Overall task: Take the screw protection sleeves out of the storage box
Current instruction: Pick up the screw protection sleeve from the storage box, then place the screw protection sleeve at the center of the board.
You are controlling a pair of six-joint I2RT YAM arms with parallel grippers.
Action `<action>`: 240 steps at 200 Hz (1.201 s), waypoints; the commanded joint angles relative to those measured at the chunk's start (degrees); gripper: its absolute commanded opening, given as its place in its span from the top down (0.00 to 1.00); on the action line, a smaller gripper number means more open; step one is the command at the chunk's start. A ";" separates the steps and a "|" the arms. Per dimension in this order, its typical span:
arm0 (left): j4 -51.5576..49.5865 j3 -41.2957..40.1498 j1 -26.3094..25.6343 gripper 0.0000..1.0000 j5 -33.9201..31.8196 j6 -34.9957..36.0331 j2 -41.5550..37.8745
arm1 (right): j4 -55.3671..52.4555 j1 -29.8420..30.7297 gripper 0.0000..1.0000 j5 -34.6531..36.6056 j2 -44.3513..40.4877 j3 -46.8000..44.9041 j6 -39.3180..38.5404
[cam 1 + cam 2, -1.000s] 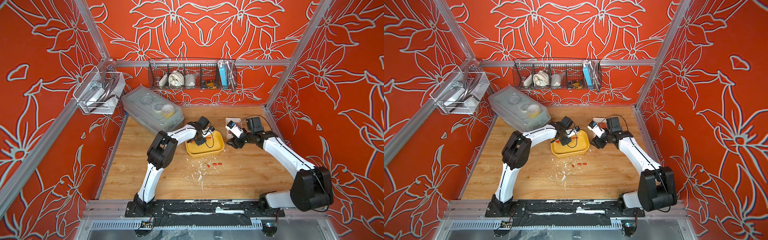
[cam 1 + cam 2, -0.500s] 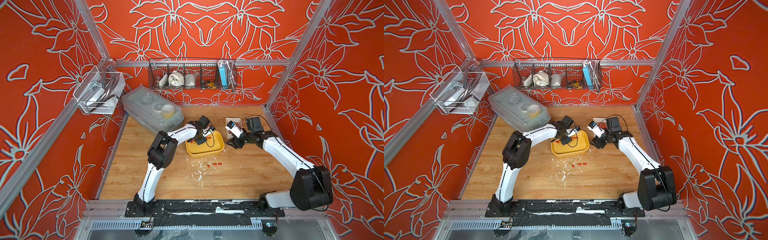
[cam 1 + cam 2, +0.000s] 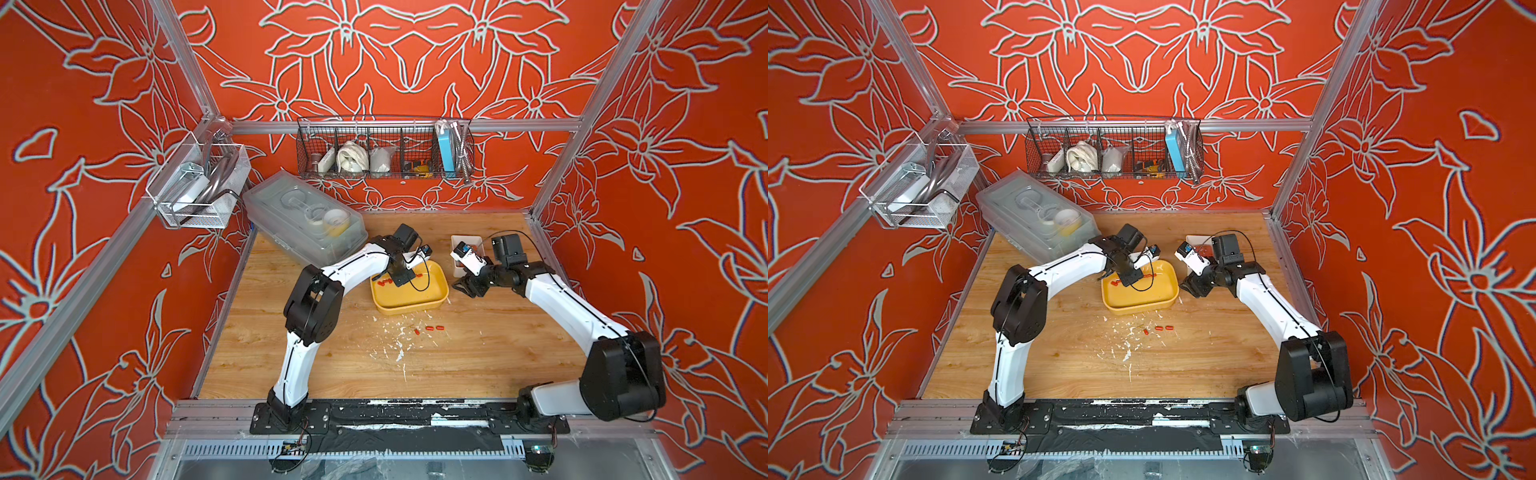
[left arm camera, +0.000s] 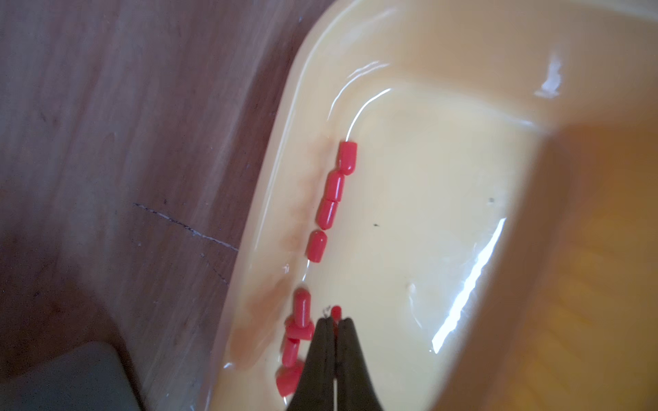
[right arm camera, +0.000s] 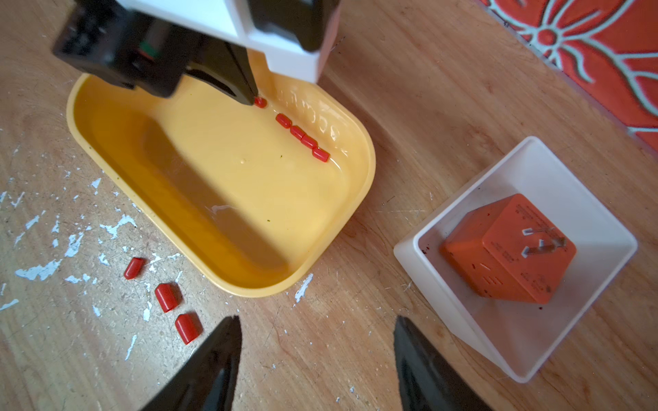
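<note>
The robot's left gripper should release its red sleeve against the loose sleeve nearest the white paint flecks (image 3: 413, 333) on the wood.
The yellow storage box (image 3: 409, 307) (image 5: 370, 170) lies mid-table. A row of red screw protection sleeves (image 4: 327, 213) (image 5: 302, 137) runs along its inner wall. My left gripper (image 4: 334, 320) reaches down into the box, shut on one sleeve (image 4: 335, 312) whose red end pokes out past the fingertips. Three more sleeves (image 5: 165, 297) (image 3: 434, 328) lie on the wood in front of the box. My right gripper (image 5: 317, 320) hovers open over bare wood between the box and the white bin, holding nothing.
A small white bin (image 5: 409, 249) holding an orange cube-shaped block (image 5: 509, 249) stands right of the box. A large clear lidded box (image 3: 303, 224) sits at the back left. White paint flecks (image 3: 399, 353) mark the wood. A wire basket (image 3: 382, 149) hangs on the back wall.
My left gripper's jaws have closed on a sleeve inside the box. My left arm has risen a little; my right arm has stayed still.
</note>
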 commanded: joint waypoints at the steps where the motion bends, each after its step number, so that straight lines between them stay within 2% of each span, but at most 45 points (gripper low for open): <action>1: -4.05 -2.81 -0.26 1.00 9.19 1.09 -5.95 | -0.17 -0.84 0.33 -1.13 -0.57 -0.85 0.10; 42: -5.93 -14.20 -0.31 1.00 28.74 6.32 -16.64 | 0.06 -1.04 0.33 -0.83 -0.75 -0.76 0.41; 62: -5.13 -20.36 -0.94 1.00 32.35 9.05 -19.56 | 0.07 -1.20 0.33 -0.57 -0.66 -0.85 0.41; 79: -4.13 -24.73 -2.09 1.00 31.23 11.93 -20.23 | 0.07 -1.25 0.33 -0.48 -0.58 -0.80 0.49; 110: 1.87 -29.49 -4.82 1.00 23.25 13.02 -18.74 | -0.02 -1.40 0.33 -0.30 -0.06 -0.83 0.41; 153: 6.74 -29.87 -7.18 1.00 17.93 12.33 -14.42 | 0.16 -1.81 0.33 0.37 0.03 -1.18 -0.01; 193: 7.87 -27.37 -9.58 0.95 13.82 11.27 -10.26 | 0.08 -2.08 0.33 0.07 0.13 -1.30 -0.19; 216: 7.45 -25.81 -10.38 0.89 12.86 9.99 -9.19 | 0.16 -2.19 0.33 -0.05 -0.19 -1.39 -0.20; 240: 5.99 -24.73 -10.43 0.76 13.39 8.89 -9.78 | 0.24 -2.32 0.33 -0.16 -0.31 -1.44 -0.20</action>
